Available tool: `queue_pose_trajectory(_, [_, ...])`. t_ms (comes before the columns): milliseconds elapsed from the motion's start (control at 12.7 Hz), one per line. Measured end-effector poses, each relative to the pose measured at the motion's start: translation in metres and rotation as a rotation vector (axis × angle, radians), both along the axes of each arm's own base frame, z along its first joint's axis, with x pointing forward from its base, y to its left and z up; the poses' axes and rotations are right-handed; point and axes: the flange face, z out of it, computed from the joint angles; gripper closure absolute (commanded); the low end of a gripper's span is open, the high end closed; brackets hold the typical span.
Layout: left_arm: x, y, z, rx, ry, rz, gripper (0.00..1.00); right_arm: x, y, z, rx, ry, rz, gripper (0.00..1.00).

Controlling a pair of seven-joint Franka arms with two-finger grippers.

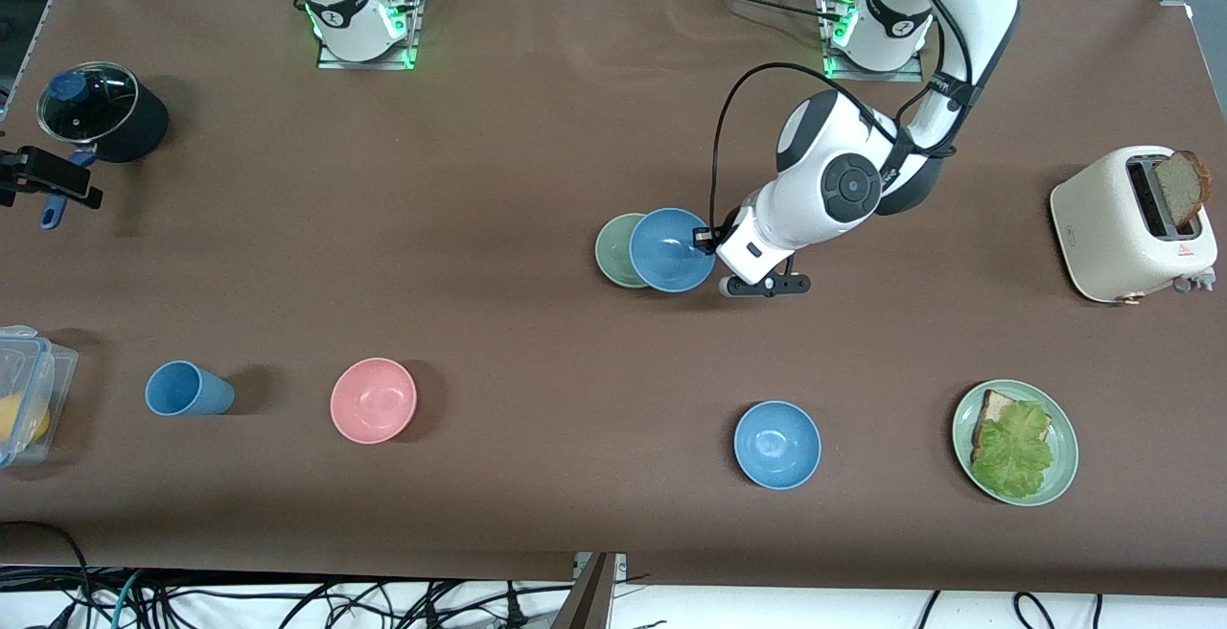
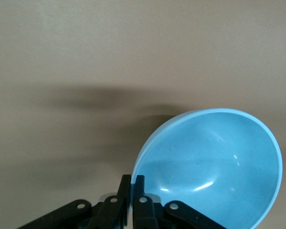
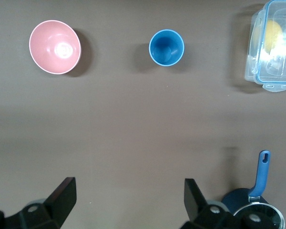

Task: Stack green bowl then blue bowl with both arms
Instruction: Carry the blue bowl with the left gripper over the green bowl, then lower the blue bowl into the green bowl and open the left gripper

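Observation:
I need to use my left gripper to set the sky-blue bowl down and let go of it nested inside the pale green bowl [image 1: 634, 247] in the middle of the table.
My left gripper [image 1: 707, 239] is shut on the rim of a sky-blue bowl [image 1: 671, 250] and holds it partly over the pale green bowl [image 1: 614, 247], which stands mid-table. In the left wrist view the fingers [image 2: 126, 187] pinch the blue bowl's rim [image 2: 214, 164]; the green bowl does not show there. A second blue bowl [image 1: 777, 444] stands nearer the front camera. My right gripper [image 3: 128, 191] is open and empty, high over the right arm's end of the table, beside the pot.
A pink bowl [image 1: 373, 400], a blue cup [image 1: 185, 388] and a clear lidded box [image 1: 24, 394] stand toward the right arm's end. A lidded pot [image 1: 96, 111] is there too. A toaster [image 1: 1131, 224] and a green plate [image 1: 1062, 476] with bread and lettuce stand toward the left arm's end.

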Motion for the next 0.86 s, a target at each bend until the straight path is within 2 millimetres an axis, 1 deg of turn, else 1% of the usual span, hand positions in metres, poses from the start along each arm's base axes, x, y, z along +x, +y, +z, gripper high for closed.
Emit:
queue_pose_trajectory(314, [-0.013,-0.032,-0.026,-0.018,-0.023,-0.028,1.0,0.0,0.001,0.0,0.0,0.0,0.002,0.0])
queue_pose_trajectory(471, [-0.017,-0.038,-0.028,-0.02,-0.022,-0.037,1.0,0.0,0.002,0.0,0.001,0.0,0.004,0.0])
queue_pose_trajectory(706, [-0.027,-0.052,-0.025,-0.032,-0.018,-0.062,1.0,0.0,0.003,0.0,0.001,0.0,0.005,0.0])
queue_pose_trajectory(863, [-0.031,-0.056,-0.026,-0.031,-0.014,-0.07,1.0,0.0,0.003,0.0,0.0,0.0,0.005,0.0])
